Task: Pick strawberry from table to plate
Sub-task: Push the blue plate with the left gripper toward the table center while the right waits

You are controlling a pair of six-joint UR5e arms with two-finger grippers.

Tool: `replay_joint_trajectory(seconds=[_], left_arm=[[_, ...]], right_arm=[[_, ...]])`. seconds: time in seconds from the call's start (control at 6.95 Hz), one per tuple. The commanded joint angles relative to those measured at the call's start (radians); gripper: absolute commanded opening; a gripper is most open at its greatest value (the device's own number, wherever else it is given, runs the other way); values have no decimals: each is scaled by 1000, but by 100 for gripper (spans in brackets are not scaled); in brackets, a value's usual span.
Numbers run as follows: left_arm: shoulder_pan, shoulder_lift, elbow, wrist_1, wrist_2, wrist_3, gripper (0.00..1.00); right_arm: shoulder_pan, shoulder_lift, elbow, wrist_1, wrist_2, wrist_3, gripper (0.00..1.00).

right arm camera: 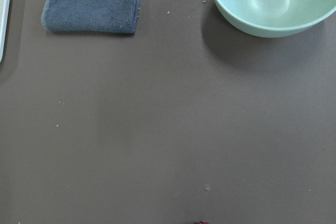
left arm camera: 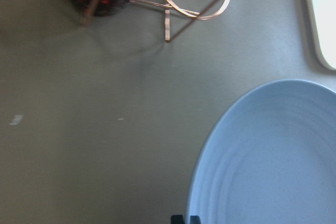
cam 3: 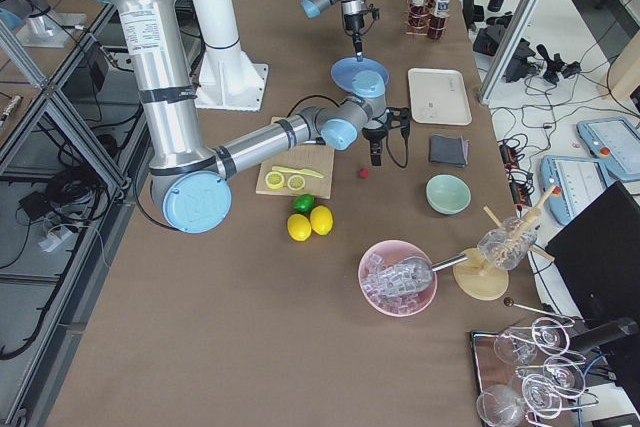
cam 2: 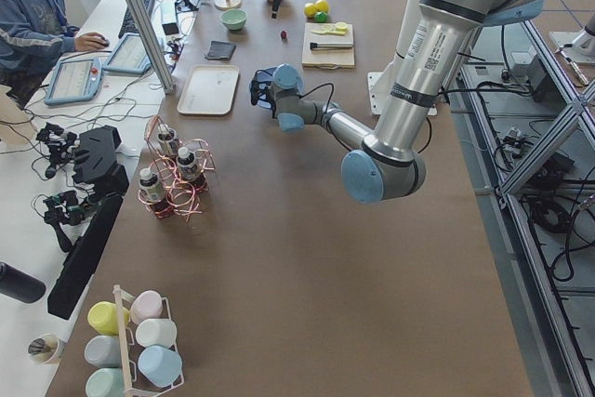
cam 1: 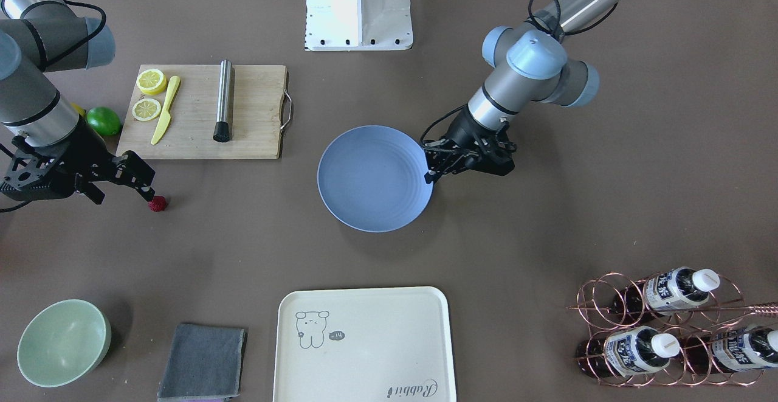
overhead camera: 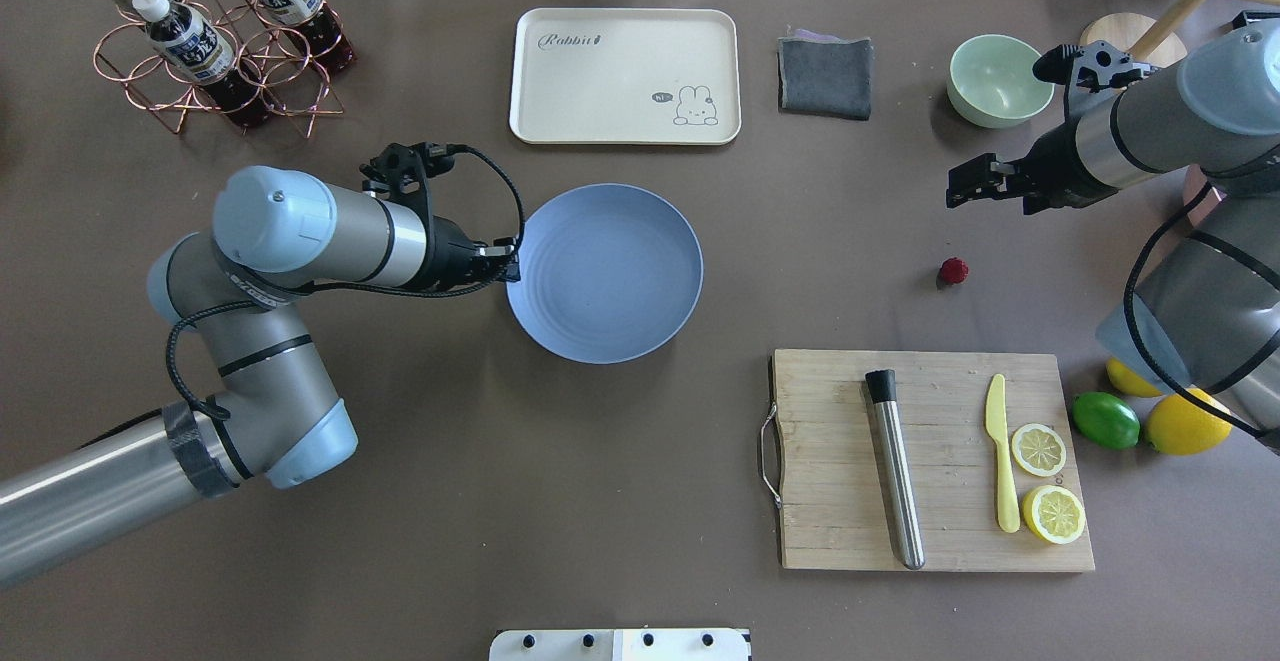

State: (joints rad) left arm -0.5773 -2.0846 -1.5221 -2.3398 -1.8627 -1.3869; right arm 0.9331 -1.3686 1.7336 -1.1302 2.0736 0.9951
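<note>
The right gripper will next close on the middle of the strawberry (cam 1: 157, 204) (right arm camera: 202, 223), which lies on the table between the cutting board and the green bowl.
The strawberry (overhead camera: 953, 271) is a small dark red berry lying on the bare table (overhead camera: 600, 481), between the cutting board and the green bowl. It also sits at the bottom edge of the right wrist view (right arm camera: 201, 223). My right gripper (overhead camera: 968, 188) hangs open above the table just beyond the strawberry (cam 1: 158, 204), holding nothing. The light blue plate (overhead camera: 605, 271) is held empty just above the table's middle, its rim in my left gripper. My left gripper (overhead camera: 510, 266) is shut on the plate's (left arm camera: 273, 156) left rim.
A wooden cutting board (overhead camera: 930, 461) carries lemon slices, a yellow knife and a metal cylinder. A lime and lemons (overhead camera: 1150, 421) lie beside it. A green bowl (overhead camera: 998, 81), grey cloth (overhead camera: 825, 76), cream tray (overhead camera: 625, 76) and copper bottle rack (overhead camera: 220, 51) line the far edge.
</note>
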Motion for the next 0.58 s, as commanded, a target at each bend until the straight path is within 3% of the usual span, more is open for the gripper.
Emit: replay_joint_trajectory(seconds=[0.0, 0.43], left_arm=[[43, -25, 9, 37, 71, -3, 0], [36, -40, 30, 46, 74, 5, 0]], right_arm=[[-3, 2, -2, 0, -1, 0, 100], [-7, 8, -9, 1, -1, 0, 100]])
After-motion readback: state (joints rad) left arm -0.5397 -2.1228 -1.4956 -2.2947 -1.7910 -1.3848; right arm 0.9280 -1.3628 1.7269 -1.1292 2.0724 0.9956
